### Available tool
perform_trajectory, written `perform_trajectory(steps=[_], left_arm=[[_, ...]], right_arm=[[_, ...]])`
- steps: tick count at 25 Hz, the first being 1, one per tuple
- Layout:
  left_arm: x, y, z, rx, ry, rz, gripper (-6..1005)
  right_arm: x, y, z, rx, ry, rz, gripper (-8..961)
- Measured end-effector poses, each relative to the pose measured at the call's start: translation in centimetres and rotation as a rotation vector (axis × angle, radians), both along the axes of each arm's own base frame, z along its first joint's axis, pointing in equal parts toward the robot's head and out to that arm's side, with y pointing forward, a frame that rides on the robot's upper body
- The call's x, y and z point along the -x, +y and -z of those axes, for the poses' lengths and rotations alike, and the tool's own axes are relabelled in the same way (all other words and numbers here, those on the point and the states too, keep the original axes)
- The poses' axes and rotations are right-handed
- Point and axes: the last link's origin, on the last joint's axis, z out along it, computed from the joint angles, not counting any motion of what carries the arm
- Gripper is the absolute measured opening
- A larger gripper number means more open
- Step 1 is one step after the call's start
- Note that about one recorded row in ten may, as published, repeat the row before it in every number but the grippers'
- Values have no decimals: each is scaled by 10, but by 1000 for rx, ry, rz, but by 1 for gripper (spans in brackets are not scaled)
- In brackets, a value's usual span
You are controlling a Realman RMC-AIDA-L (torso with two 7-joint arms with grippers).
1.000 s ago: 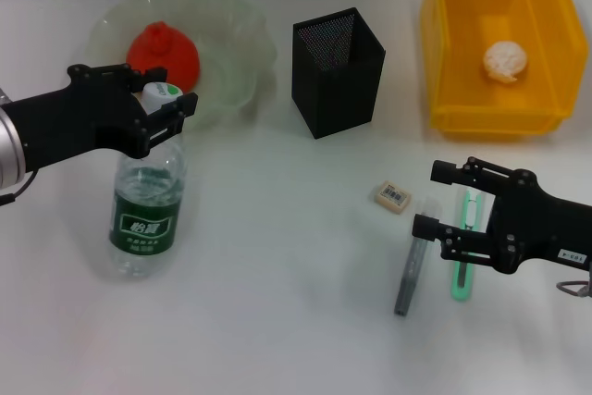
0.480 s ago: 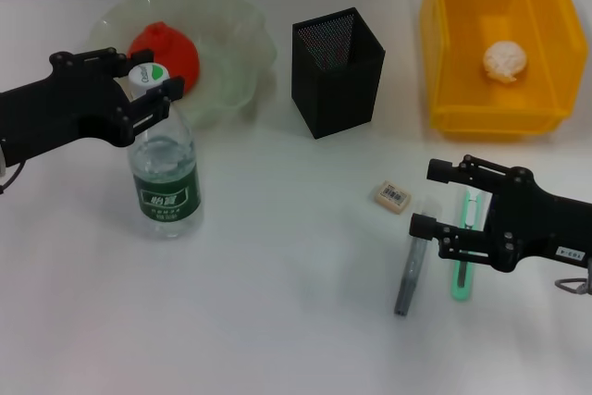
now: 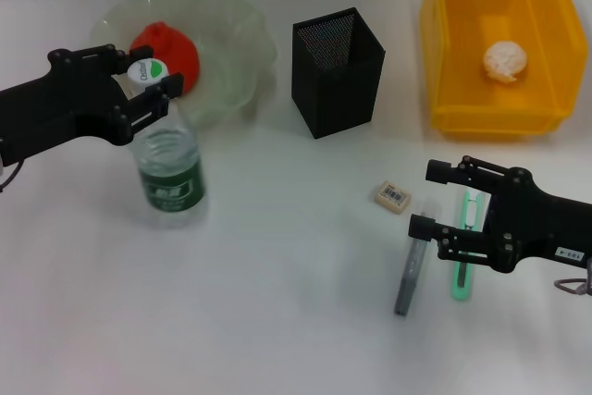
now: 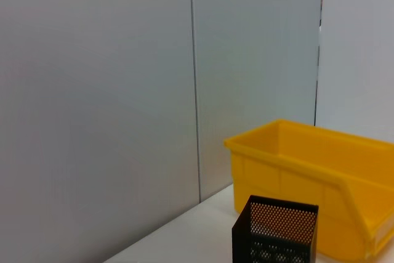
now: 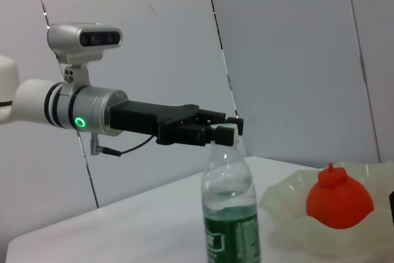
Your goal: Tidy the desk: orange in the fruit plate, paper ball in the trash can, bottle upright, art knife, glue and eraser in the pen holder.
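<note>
The green art knife's far end (image 3: 474, 201) points toward the yellow trash can. My right gripper closes on it next.
The clear bottle (image 3: 170, 166) with a green label hangs, still swinging, and my left gripper (image 3: 141, 76) is shut on its white cap. The right wrist view shows the same grip, with the left gripper (image 5: 223, 130) on top of the bottle (image 5: 230, 214). The orange (image 3: 166, 48) lies in the pale fruit plate (image 3: 236, 30). The paper ball (image 3: 505, 59) sits in the yellow trash can (image 3: 444, 53). My right gripper (image 3: 425, 199) is open over the top end of the grey glue stick (image 3: 407, 275). The green art knife (image 3: 462, 265) lies beside it, and the eraser (image 3: 393, 195) is just to the left. The black mesh pen holder (image 3: 338, 71) stands at the centre back.
The left wrist view shows only the grey wall, the yellow bin (image 4: 308, 170) and the pen holder (image 4: 275, 235). White table surface stretches between the bottle and the eraser and along the front edge.
The bottle has come from a lean to upright and its base has shifted right and back. My left gripper rose with the cap. The right gripper has barely moved.
</note>
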Motion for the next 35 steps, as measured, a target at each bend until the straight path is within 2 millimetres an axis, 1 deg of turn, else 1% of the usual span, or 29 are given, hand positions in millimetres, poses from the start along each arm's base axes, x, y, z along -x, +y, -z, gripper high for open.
perform_trajectory(steps=[11,18,23,26,28,29,32,34,35], left_arm=[[2,2,4,6,3,16,440],[-1,4,6,10,-51,13,440],[-1,5,6,8,-56,11,441],[-1,6,1,-4,-64,9,574],[-4,7,-9,-24,-95,24,663],[-5,6,-17,-33,-115,40,680],[-15,-6,-33,-6,-173,151,730],[-19,-17,-37,25,-195,231,764],[-19,-22,-35,44,-197,261,781]], right_arm=[[0,0,0,2,-1,0,795],[-1,-1,1,9,-8,-2,796],[-1,-1,1,9,-8,-2,796],[-1,-1,1,11,-8,0,796],[0,1,-3,13,-7,12,796],[1,3,-6,14,-7,21,796],[5,11,-22,21,-13,53,796],[10,15,-35,27,-19,66,796],[16,19,-46,27,-28,74,796]])
